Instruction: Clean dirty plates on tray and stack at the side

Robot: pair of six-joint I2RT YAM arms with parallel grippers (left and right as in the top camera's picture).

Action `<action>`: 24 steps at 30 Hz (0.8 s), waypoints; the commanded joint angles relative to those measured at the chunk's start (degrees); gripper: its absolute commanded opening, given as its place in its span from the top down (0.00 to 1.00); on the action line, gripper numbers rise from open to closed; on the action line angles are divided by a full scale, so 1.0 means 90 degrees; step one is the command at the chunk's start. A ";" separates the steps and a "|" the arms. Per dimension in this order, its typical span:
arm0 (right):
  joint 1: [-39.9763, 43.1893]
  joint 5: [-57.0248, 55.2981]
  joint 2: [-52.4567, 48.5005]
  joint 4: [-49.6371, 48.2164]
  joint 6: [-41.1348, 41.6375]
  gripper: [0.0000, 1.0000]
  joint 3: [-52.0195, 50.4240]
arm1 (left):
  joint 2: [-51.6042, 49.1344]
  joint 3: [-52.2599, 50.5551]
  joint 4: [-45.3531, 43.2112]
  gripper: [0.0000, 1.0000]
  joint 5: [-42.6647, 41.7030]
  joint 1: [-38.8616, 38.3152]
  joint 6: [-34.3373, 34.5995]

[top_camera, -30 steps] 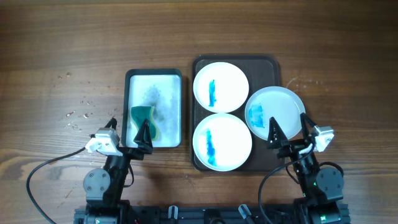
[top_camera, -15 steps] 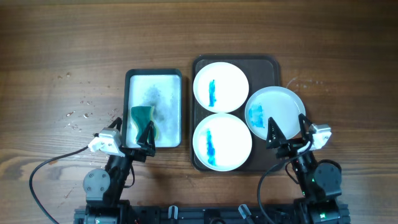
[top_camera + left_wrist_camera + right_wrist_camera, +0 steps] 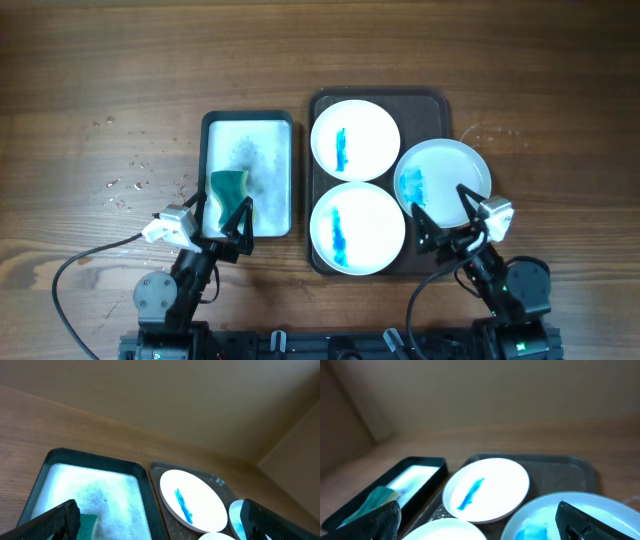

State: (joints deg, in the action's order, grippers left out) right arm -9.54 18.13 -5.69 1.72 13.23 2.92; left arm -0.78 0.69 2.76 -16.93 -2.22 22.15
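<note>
The near plate's rim point(image 3: 403, 222), on the side facing the plate that lies over the tray's rim, should be gripped by my right gripper to steady that near plate.
Three white plates smeared with blue sit at the dark brown tray point(image 3: 425, 112): one at the far end point(image 3: 355, 140), one at the near end point(image 3: 357, 228), and one point(image 3: 443, 178) lying over the tray's right rim. My right gripper point(image 3: 440, 205) is open and empty, high over the near edge of the right plate. In the right wrist view that plate point(image 3: 555, 517) lies between the open fingers of the gripper point(image 3: 485, 527). My left gripper point(image 3: 228, 218) is open and empty over a green sponge point(image 3: 229, 188).
The sponge lies in the near end of a dark-rimmed basin point(image 3: 248, 135) with a foamy white bottom, left of the tray. The left wrist view shows the basin point(image 3: 95, 487) and far plate point(image 3: 192, 501). Small crumbs or droplets point(image 3: 125, 185) dot the table left of the basin.
My right gripper has swung left and turned, now over the right plate's near edge. My left gripper has edged slightly right over the sponge. Plates have not moved.
</note>
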 commanded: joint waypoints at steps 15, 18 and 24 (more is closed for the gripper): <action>0.0027 0.0515 -0.3883 0.4813 -0.0452 0.00 0.5729 | -0.3893 0.4524 0.3531 0.00 -0.0121 -0.0032 0.0066; 0.0027 0.0566 -0.4488 0.5093 -0.0393 0.01 0.6263 | -0.5037 0.5581 0.4571 0.00 -0.0119 -0.0032 0.0068; 0.0027 0.0874 -0.5003 0.5166 -0.0024 0.00 0.6307 | -0.6441 0.6108 0.5163 0.00 -0.0299 -0.0034 0.0136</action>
State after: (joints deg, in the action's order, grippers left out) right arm -9.54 23.68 -48.84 47.20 11.22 58.57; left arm -53.19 54.48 47.33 -17.52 -2.22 22.70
